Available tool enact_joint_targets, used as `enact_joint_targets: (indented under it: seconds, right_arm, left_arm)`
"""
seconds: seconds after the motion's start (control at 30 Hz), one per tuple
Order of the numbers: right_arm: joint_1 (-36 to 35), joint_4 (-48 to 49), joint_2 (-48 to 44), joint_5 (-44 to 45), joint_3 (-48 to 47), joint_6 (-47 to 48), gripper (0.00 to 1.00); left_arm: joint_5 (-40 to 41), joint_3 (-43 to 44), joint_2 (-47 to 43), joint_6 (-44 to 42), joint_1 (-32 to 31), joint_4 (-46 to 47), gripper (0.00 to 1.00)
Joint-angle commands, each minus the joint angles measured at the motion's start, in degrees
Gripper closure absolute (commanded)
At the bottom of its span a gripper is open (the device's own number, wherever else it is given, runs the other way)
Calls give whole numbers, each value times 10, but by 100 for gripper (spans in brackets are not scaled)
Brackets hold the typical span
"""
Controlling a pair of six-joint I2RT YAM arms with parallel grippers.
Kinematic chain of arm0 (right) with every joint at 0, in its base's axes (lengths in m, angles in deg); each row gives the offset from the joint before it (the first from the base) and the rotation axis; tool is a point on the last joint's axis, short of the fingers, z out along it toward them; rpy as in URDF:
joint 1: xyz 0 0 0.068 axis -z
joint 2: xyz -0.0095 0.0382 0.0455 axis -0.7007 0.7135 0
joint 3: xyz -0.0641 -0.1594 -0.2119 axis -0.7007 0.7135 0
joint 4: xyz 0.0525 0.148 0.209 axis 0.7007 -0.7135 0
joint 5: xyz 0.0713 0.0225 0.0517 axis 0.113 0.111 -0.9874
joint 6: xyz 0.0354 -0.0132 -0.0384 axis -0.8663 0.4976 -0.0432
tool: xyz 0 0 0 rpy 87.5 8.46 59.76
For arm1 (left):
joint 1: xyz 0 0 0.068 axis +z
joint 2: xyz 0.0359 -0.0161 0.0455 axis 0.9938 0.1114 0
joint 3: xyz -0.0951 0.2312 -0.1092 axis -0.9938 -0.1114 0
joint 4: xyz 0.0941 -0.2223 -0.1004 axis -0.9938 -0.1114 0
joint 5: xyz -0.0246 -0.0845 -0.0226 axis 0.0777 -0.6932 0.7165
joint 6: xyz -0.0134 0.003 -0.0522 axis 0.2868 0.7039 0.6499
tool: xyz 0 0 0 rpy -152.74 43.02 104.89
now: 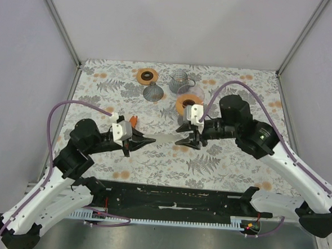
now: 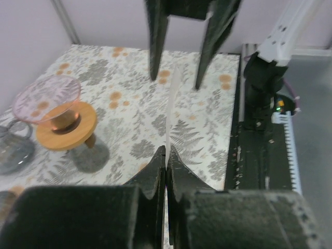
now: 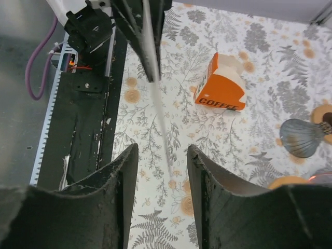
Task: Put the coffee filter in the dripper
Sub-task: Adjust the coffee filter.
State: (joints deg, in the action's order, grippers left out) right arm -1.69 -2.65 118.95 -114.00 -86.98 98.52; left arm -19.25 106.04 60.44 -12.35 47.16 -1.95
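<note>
The coffee filter's loose end sits shallow between the open fingers of my right gripper, so next I move that gripper in and pinch the filter (image 3: 158, 98) beside my left gripper.
The coffee filter (image 1: 164, 137) is a thin white paper held flat and edge-on above the table between the two grippers. My left gripper (image 1: 144, 139) is shut on its left edge; in the left wrist view the filter (image 2: 171, 111) rises as a thin white line from the closed fingertips (image 2: 158, 162). My right gripper (image 1: 187, 139) is open, its fingers either side of the filter's right end (image 3: 157, 101) without touching it. The dripper (image 1: 147, 75), a pink glass cone on an orange ring, stands just behind my right gripper.
A dark grey ribbed cone (image 1: 153, 91) and a clear glass jug (image 1: 181, 81) stand near the dripper. A pink glass cone on an orange ring (image 1: 185, 103) sits just behind my right gripper. An orange-and-white coffee packet (image 3: 222, 85) lies behind my left gripper.
</note>
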Motion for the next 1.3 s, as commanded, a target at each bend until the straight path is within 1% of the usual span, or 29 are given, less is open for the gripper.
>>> enact_joint_targets:
  seconds: [0.0, 0.1, 0.17, 0.27, 0.37, 0.47, 0.6, 0.67, 0.87, 0.97, 1.17, 1.2, 1.27]
  right_arm:
    - [-37, 106, -82, 51, 51, 5, 47]
    - [-64, 182, -110, 32, 114, 52, 44]
    - [-70, 208, -117, 35, 134, 73, 44]
    - [-74, 221, -118, 51, 142, 66, 44]
    - [-83, 218, -107, 72, 126, 39, 44]
    - [-92, 218, -97, 97, 102, 23, 46]
    - [-99, 215, -83, 69, 98, 30, 54]
    - [-101, 200, -78, 60, 98, 33, 55]
    - [-102, 198, -69, 56, 95, 34, 61]
    - [-103, 198, -63, 56, 89, 42, 62]
    - [-103, 198, -58, 87, 78, 48, 61]
    - [-103, 199, -57, 85, 78, 49, 62]
    - [-103, 203, -56, 74, 77, 48, 66]
  left_arm:
    - [85, 24, -3, -141, -12, -68, 98]
    - [87, 14, 5, -166, -17, -70, 98]
    - [85, -9, 6, -163, -19, -34, 98]
    - [87, -50, -3, -162, -28, 53, 98]
    - [87, -76, -18, -171, -40, 103, 98]
    - [83, -97, -29, -170, -47, 112, 98]
    - [92, -108, -22, -154, -54, 130, 98]
    - [94, -110, -18, -157, -55, 135, 98]
    - [97, -109, -15, -157, -57, 138, 98]
    - [101, -110, -15, -158, -57, 135, 98]
    - [95, -112, -11, -166, -58, 135, 98]
    - [96, -113, -13, -168, -58, 135, 98]
    - [99, -111, -11, -170, -59, 135, 98]
